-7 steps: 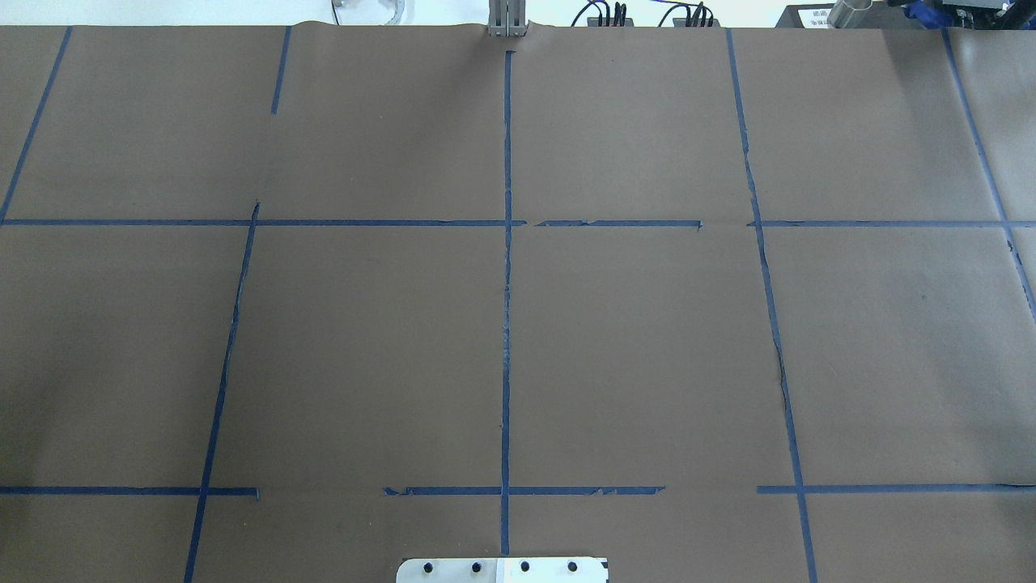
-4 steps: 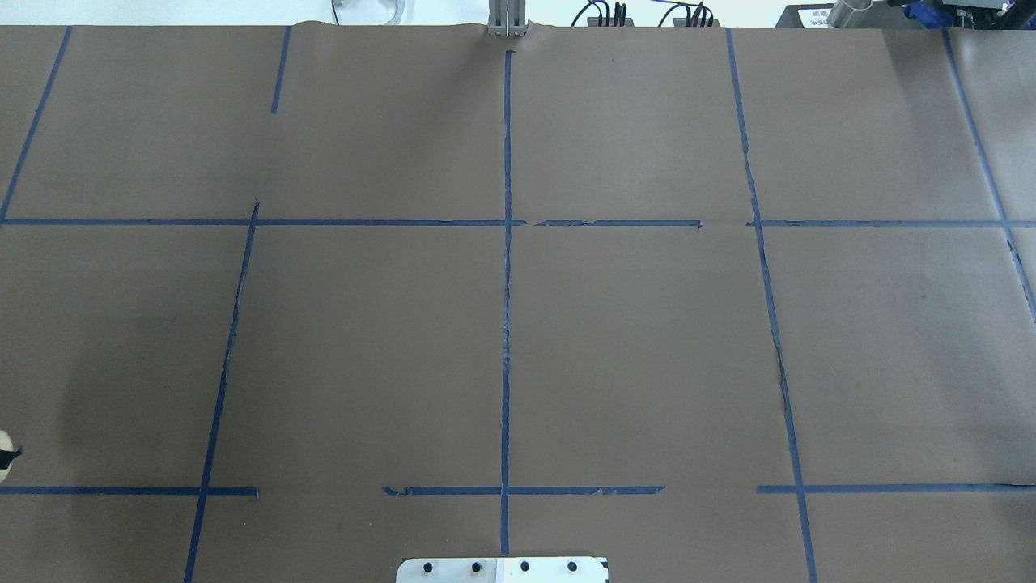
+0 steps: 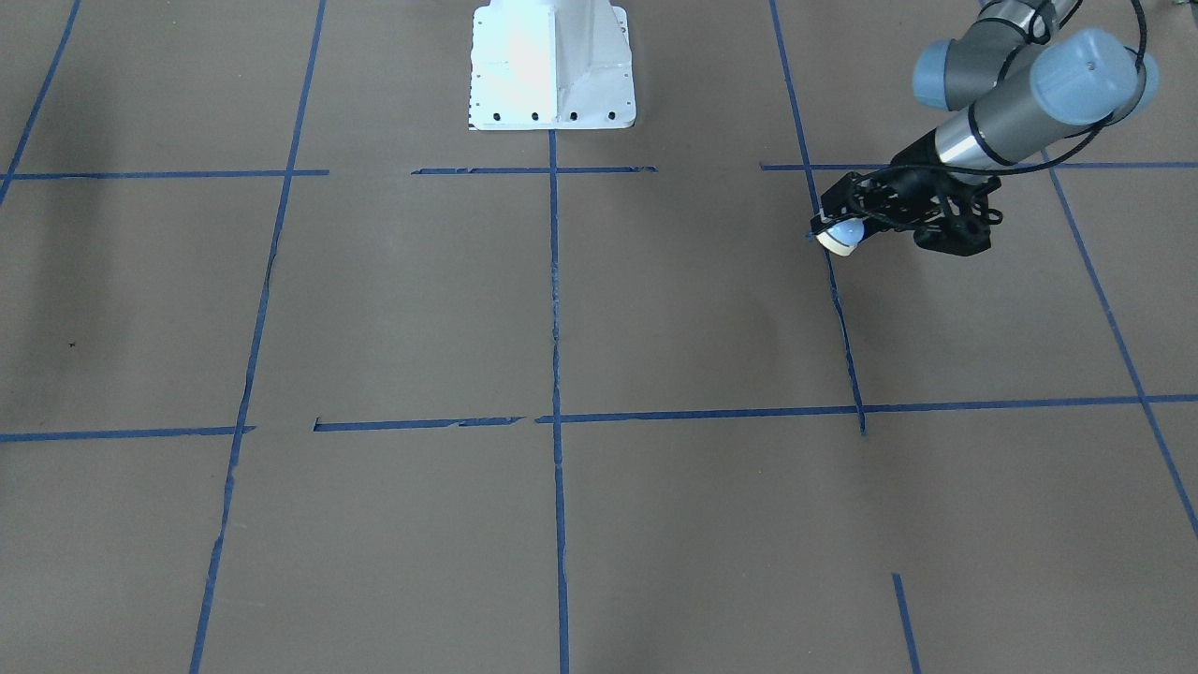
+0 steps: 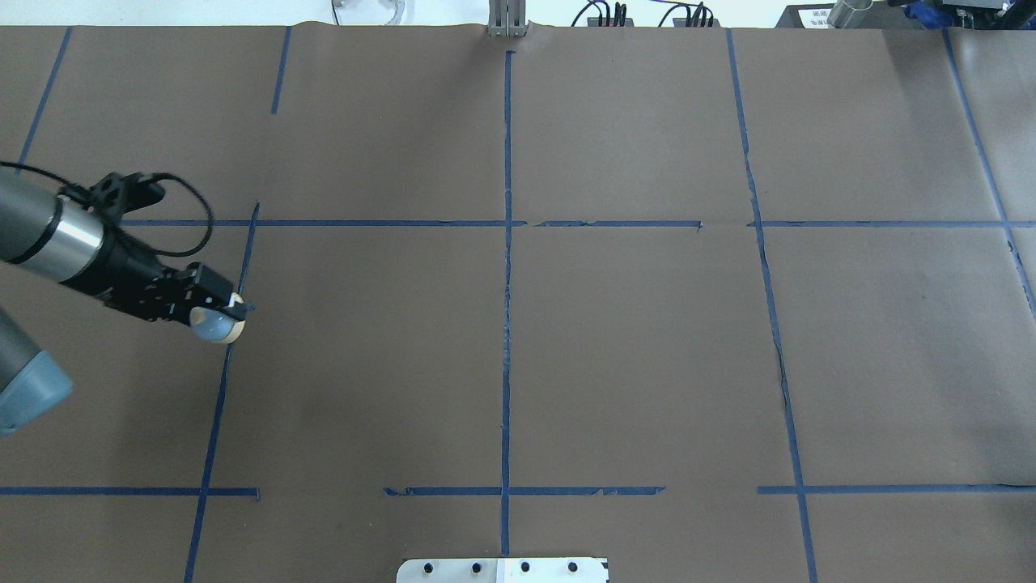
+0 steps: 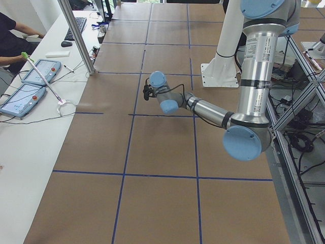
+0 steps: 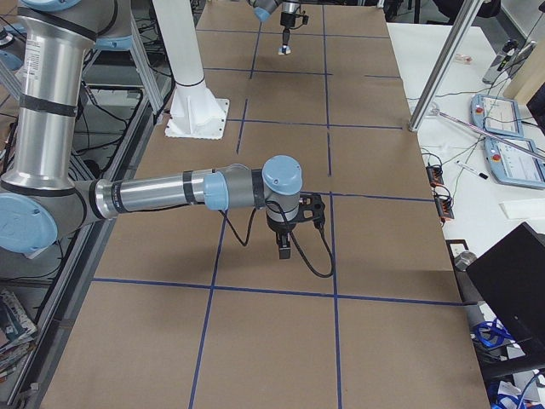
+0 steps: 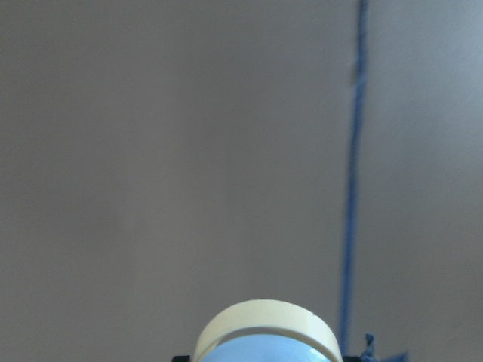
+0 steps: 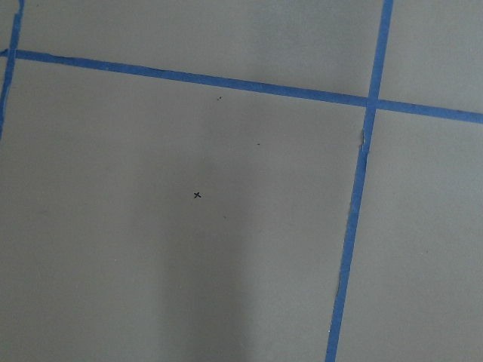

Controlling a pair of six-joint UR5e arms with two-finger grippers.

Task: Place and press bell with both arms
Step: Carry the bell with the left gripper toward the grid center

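Observation:
Next, I will carry the bell in my left gripper to above the blue tape line from the white pedestal [image 3: 550, 343], between its tape crossings.
The bell [image 4: 215, 326] is light blue with a cream base ring. My left gripper [image 4: 225, 312] is shut on it and holds it tilted on its side above the brown table, over a blue tape line at the left. It also shows in the front-facing view [image 3: 840, 236] and at the bottom of the left wrist view [image 7: 264, 335]. My right gripper [image 6: 283, 247] shows only in the exterior right view, pointing down over the table with nothing seen in it; I cannot tell if it is open or shut.
The white pedestal [image 3: 552, 65] stands at the robot's side of the table. Blue tape lines [image 4: 507, 324] divide the brown paper into squares. A side desk with tablets [image 5: 30, 84] and a metal post [image 5: 76, 35] lies beyond the far edge.
My left arm has swung in from the left edge of the overhead view with the bell in its gripper. A second ago the arm was out of that view.

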